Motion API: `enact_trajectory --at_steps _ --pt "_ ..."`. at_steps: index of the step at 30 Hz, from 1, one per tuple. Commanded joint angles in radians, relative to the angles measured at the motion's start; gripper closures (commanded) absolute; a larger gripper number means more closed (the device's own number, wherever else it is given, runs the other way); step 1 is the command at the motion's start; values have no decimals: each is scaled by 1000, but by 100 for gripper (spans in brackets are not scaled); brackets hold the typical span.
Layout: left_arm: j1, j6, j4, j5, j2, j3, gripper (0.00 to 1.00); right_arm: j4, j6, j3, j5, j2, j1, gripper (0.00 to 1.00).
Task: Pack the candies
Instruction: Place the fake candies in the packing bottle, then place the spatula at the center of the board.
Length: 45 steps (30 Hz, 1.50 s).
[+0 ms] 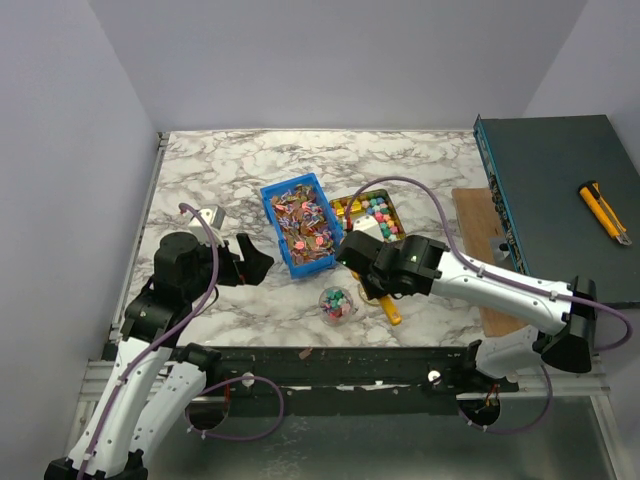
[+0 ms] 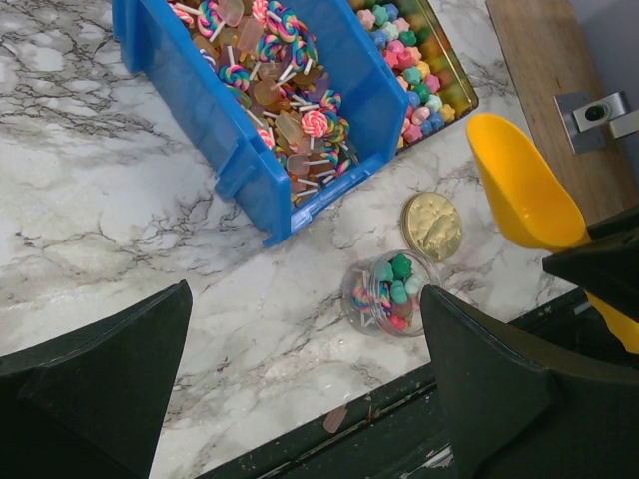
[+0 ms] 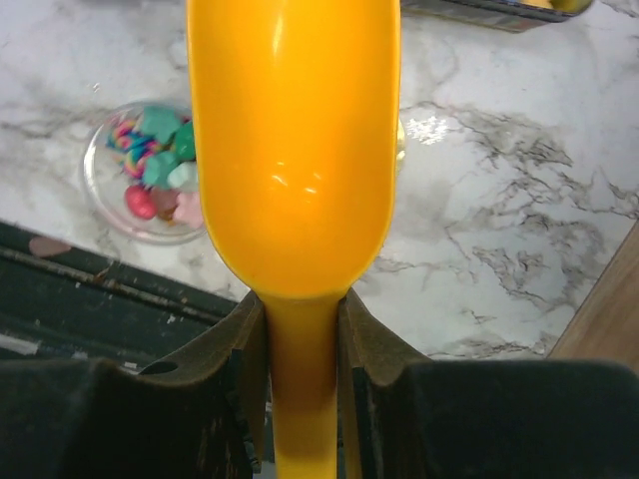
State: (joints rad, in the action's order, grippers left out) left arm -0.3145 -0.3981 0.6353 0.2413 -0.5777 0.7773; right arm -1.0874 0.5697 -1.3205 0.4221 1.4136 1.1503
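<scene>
The yellow scoop, now held beside the clear jar, is in line to be set down. I need to put it with my right gripper on the marble table (image 1: 420, 254) (image 3: 579, 92) between the gold tin and the wooden board.
A blue bin (image 1: 300, 222) holds many brown gummy candies and swirled lollipops; it shows in the left wrist view too (image 2: 230, 130). A gold tin (image 1: 352, 204) to its right holds chunky pink, yellow, green and blue pieces (image 2: 414, 75). A small clear jar (image 1: 336, 303) with a few candies stands near the front edge (image 2: 391, 291) (image 3: 150, 175). A round gold lid (image 2: 431, 225) lies beside it. My right gripper (image 1: 378, 290) (image 3: 300, 309) is shut on the handle of an empty yellow scoop (image 3: 295, 150) (image 2: 519, 185), right of the jar. My left gripper (image 1: 255, 262) (image 2: 300, 379) is open and empty, left of the jar.
A dark green box (image 1: 560, 200) with a yellow utility knife (image 1: 604, 212) on it stands at the right, a wooden board (image 1: 480, 230) beside it. One stray brown candy (image 1: 305, 352) lies on the black front rail. A small white camera mount sits on my left wrist.
</scene>
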Motion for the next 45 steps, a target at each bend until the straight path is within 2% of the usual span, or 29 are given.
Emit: enact_trajectory --at_steps 1,7,16,30,45 --pt "-3 8 7 3 -9 -7 1 101 38 87 80 -64 -71 99" --pt "-3 8 6 1 -20 -6 1 266 53 228 103 -167 -159 99" --pt "-3 8 7 -15 -26 -5 1 353 143 355 190 -167 -233 99" --pt "-3 9 9 -20 -25 -6 1 481 251 537 228 -220 -373 99" --pt "-2 11 9 -22 -30 -6 1 673 209 649 167 -107 -556 96"
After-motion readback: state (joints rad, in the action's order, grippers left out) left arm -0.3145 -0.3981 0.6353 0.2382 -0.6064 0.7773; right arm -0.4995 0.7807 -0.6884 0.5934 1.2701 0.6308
